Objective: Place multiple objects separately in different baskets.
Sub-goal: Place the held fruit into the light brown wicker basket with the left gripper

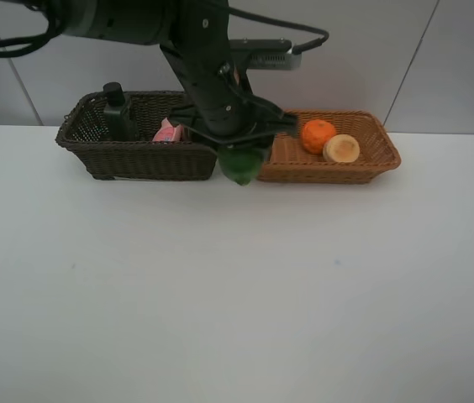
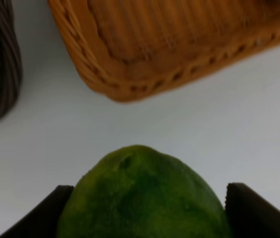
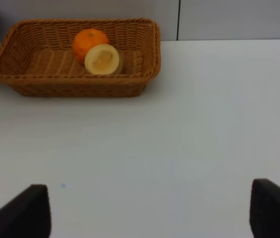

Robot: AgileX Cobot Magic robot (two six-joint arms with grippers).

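The green oval fruit will go down in the tan basket (image 1: 291, 141), beside the orange, where I will set it with my left gripper.
My left gripper (image 1: 241, 161) is shut on the green oval fruit (image 1: 240, 166) and holds it above the table at the near left corner of the light orange-tan basket (image 1: 363, 168). In the left wrist view the fruit (image 2: 142, 198) fills the space between the two fingers, with the tan basket's corner (image 2: 115, 84) just beyond. That basket holds the orange (image 1: 318, 135) and a round yellowish fruit (image 1: 341, 149). The dark brown basket (image 1: 119, 155) holds the dark green pump bottle (image 1: 117, 109) and the pink bottle (image 1: 167, 132). My right gripper (image 3: 147, 208) is open over bare table. The mauve cup is not visible.
The white table (image 1: 237, 285) spreads wide in front of both baskets. The left arm (image 1: 203, 67) reaches in from the upper left, over the dark basket. A grey wall stands right behind the baskets.
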